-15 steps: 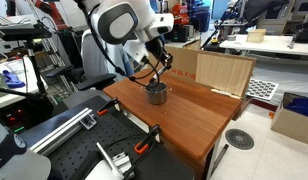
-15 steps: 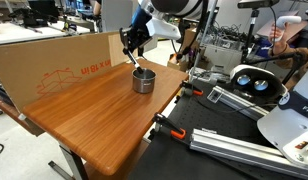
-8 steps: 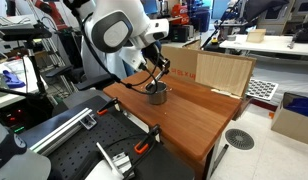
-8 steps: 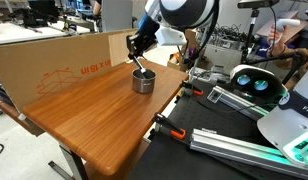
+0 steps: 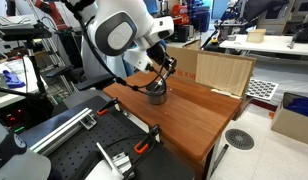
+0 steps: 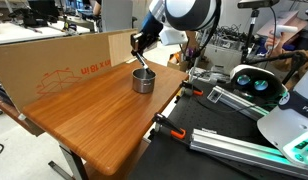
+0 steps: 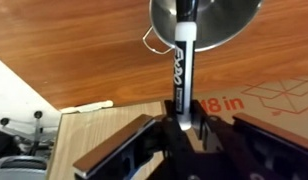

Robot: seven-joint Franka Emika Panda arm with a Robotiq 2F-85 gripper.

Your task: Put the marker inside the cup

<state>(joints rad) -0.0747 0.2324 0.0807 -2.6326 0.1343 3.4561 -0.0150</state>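
The marker, now slanting down over the cup's mouth, will be released by my gripper inside the silvery cup (image 5: 158, 87) (image 7: 202, 20), so that it leans on the cup's rim toward the large cardboard box.
The cup (image 6: 143, 81) is a short silvery metal cup with a small side handle. It stands on the wooden table (image 6: 94, 120) and shows in both exterior views (image 5: 156, 95). In the wrist view the cup (image 7: 219, 20) lies straight ahead of the jaws. My gripper (image 7: 182, 118) is shut on the marker (image 7: 184, 60), a slim black stick with white lettering. The marker's far end reaches over the cup's mouth. In an exterior view the gripper (image 6: 140, 45) hangs just above the cup, with the marker (image 6: 140, 66) slanting down to its rim. The marker's far end is black.
A large cardboard box (image 6: 54, 60) runs along the table's far side, close behind the cup. Another cardboard box (image 5: 222, 70) stands at the table's end. Clamps (image 6: 170, 128) grip the edge of the black platform beside the table. Equipment and rails (image 6: 244, 140) crowd the space beside the table.
The arm has swung slightly and the wrist has tilted over the cup, bringing the marker's end lower toward the cup's mouth. The cup has not moved.
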